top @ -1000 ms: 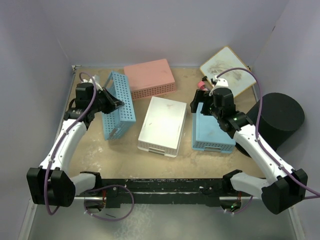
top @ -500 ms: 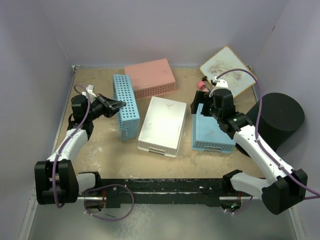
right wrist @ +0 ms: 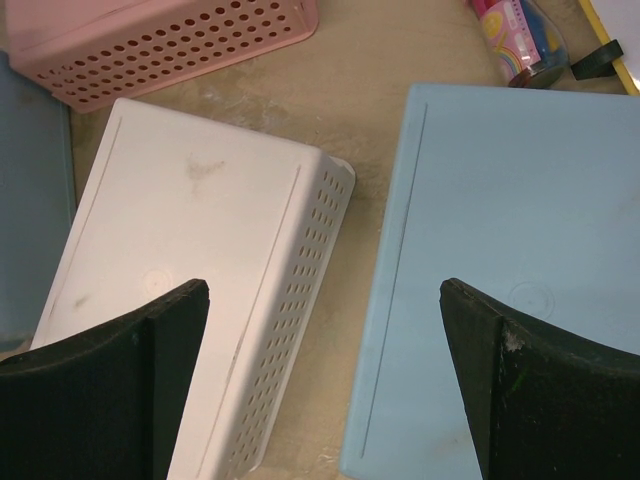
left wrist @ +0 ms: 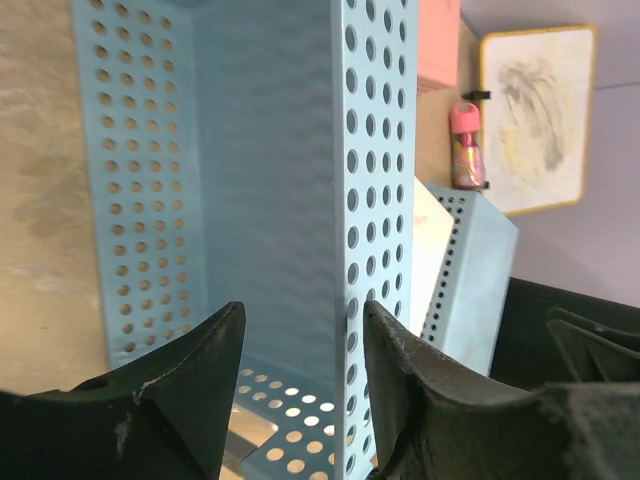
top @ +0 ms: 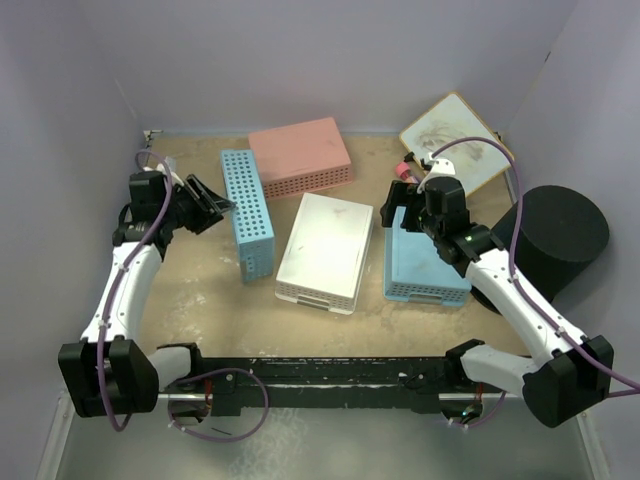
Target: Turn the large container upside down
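Note:
The blue basket stands halfway over on its long side, so the robot's left gripper will pinch the basket's upper rim [top: 230, 191] and pull it over onto its opening.
The large container [top: 557, 243], a round matte-black bin, sits at the far right against the wall, its lower left partly hidden by the right arm. Neither gripper touches it. My left gripper [top: 212, 204] is at the left side of a blue perforated basket [top: 248, 214] that stands on its long side. In the left wrist view this gripper [left wrist: 300, 325] is open, with the basket's wall [left wrist: 375, 200] between the fingers, close to the right one and not pinched. My right gripper [top: 397, 214] hangs open over the gap between the white and light-blue baskets, holding nothing [right wrist: 325, 300].
A white basket [top: 325, 250] lies bottom-up in the middle, and a light-blue one [top: 425, 262] lies to its right. A pink basket [top: 300, 155] is at the back. A whiteboard [top: 450, 138] and a pink bottle [top: 405, 168] lie at the back right. Walls close in on three sides.
The left arm tipped the blue basket up onto its long side. Its jaws then opened off the basket's wall, and the arm drew back to the left. The right arm stayed still.

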